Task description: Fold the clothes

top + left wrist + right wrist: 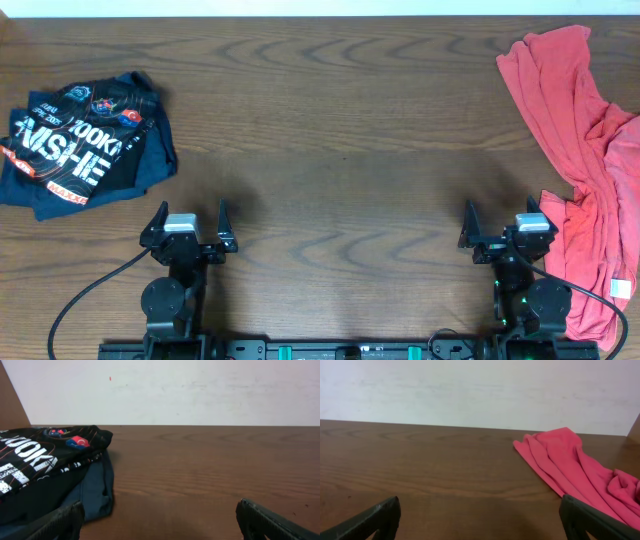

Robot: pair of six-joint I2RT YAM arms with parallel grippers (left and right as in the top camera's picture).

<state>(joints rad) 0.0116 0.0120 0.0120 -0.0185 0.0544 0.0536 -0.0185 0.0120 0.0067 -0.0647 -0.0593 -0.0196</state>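
My right gripper next grips the coral-red T-shirt by the T-shirt's near corner (pixel 546 197), which sticks out toward the table's middle.
The coral-red T-shirt (pixel 585 170) lies crumpled along the table's right edge, plain side showing, with a white tag near its lower end. It also shows in the right wrist view (pixel 570 467), stretching back to the right. My right gripper (pixel 505 225) is open and empty at the front right, just left of the shirt; its wide-spread fingers frame bare wood in the right wrist view (pixel 480 520). My left gripper (pixel 190 225) is open and empty at the front left, and bare wood lies between its fingers in the left wrist view (pixel 160 520).
A dark navy and black garment with white and orange lettering (pixel 85 145) lies bunched at the left, just beyond my left gripper; it also shows in the left wrist view (pixel 50 470). The wooden table (pixel 330 120) ends at a white wall.
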